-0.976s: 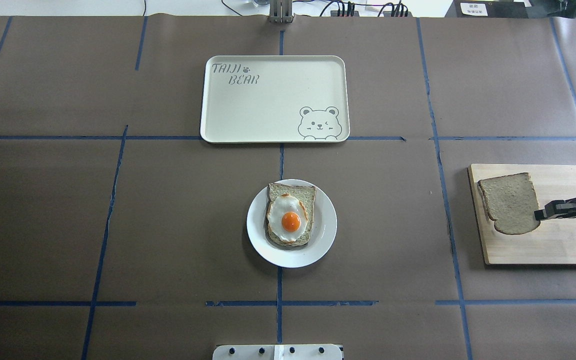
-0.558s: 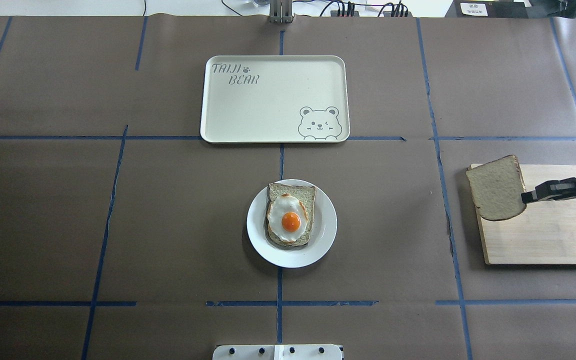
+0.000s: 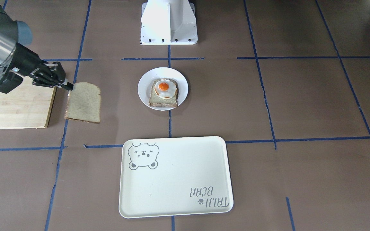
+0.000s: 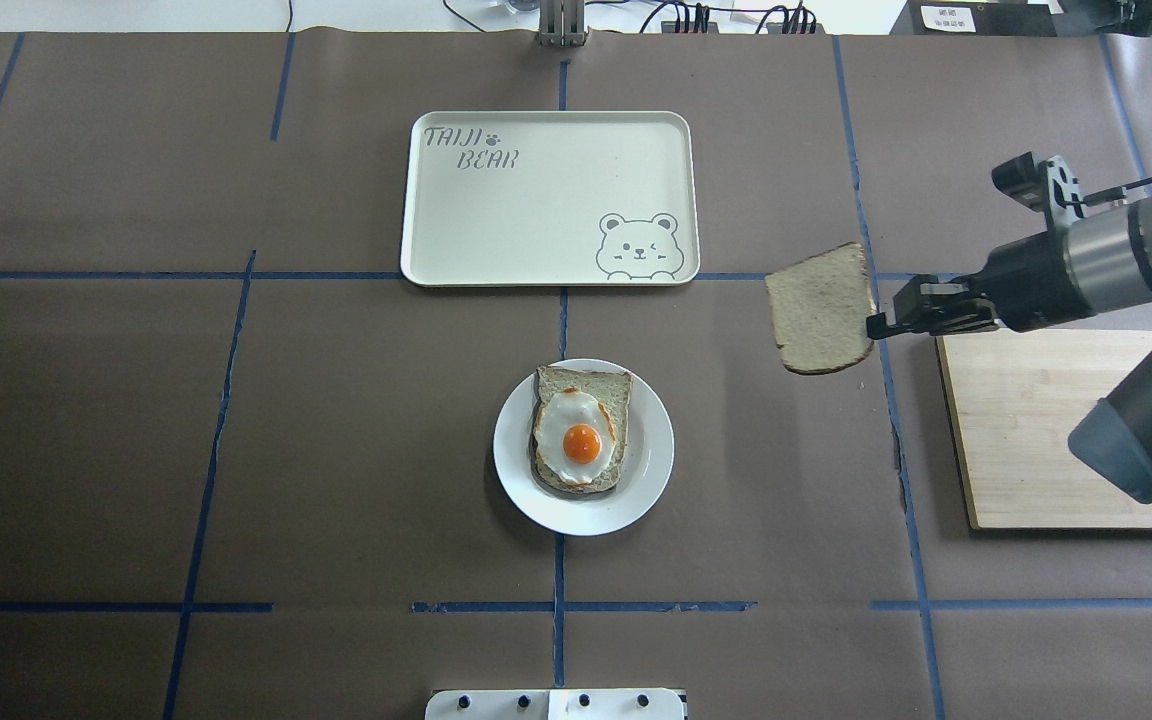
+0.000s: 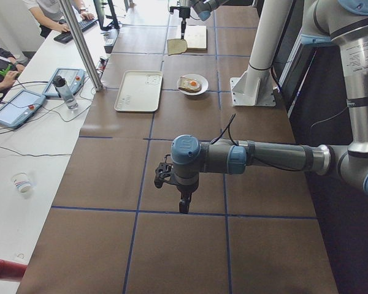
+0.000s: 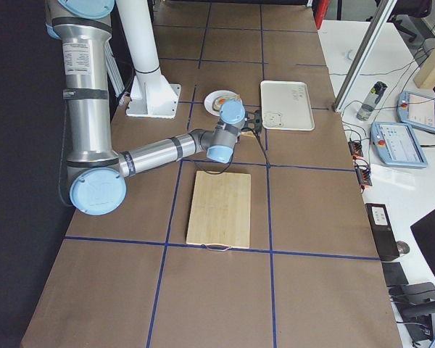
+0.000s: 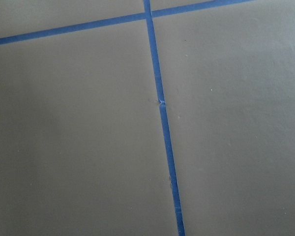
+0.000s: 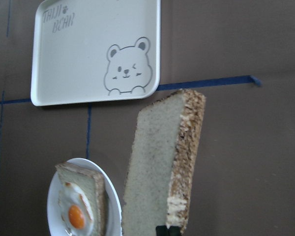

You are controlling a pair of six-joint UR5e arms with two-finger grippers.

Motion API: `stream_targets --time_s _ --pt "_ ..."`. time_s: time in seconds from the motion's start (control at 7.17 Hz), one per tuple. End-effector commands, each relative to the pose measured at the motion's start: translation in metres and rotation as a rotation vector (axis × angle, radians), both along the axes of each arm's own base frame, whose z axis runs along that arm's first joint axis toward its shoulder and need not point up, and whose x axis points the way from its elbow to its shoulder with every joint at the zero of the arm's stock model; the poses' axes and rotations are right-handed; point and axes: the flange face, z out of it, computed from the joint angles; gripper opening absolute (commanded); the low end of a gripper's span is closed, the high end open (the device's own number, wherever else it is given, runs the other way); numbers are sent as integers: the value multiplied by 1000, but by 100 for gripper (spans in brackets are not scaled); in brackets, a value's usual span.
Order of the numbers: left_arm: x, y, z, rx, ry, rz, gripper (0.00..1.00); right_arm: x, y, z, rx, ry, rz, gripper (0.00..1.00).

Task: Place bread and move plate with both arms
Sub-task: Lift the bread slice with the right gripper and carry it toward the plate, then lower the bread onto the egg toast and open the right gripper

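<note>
The robot's right gripper should release the plain bread on top of the egg-topped slice [image 3: 163, 90] [image 8: 80, 206] on the small white plate.
My right gripper [image 4: 874, 325] is shut on the edge of the plain bread [image 4: 821, 308] and holds it in the air, left of the wooden board and to the right and beyond the plate. The bread hangs tilted; it also shows in the front view [image 3: 83, 102] and in the right wrist view [image 8: 162, 177]. The small white plate [image 4: 648, 478] sits at table centre and carries the egg-topped slice [image 4: 581, 432]. My left gripper [image 5: 184, 205] shows only in the exterior left view, far from the plate, low over bare table; I cannot tell whether it is open or shut.
A cream bear tray [image 4: 536, 200] lies beyond the plate. A wooden cutting board [image 4: 1026, 440] lies at the right, under my right arm. The white robot base [image 3: 169, 22] stands at the near edge. Blue tape lines cross the brown table cover.
My right gripper has lifted the bread off the wooden board and carried it left and away, past the board's edge. The plate and tray have not moved.
</note>
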Motion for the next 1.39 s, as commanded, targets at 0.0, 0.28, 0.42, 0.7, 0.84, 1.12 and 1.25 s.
stream_targets --time_s 0.0,0.28,0.42,0.7,0.84,1.12,1.25 --pt "0 0 0 1 0 0 100 -87 0 -105 -108 -51 91 0" --pt "1 0 0 1 0 2 100 -167 48 -144 -86 -36 133 0" --pt "1 0 0 2 0 2 100 -182 64 -145 -76 -37 131 0" --pt "1 0 -1 4 2 2 100 -204 91 -134 -69 -14 99 0" --pt "1 0 -1 4 2 2 100 -209 99 -124 -75 4 84 0" --pt "1 0 -2 5 2 2 100 -216 107 -103 -68 42 64 0" --pt "1 0 -1 4 2 2 100 -216 109 -93 -71 58 60 0"
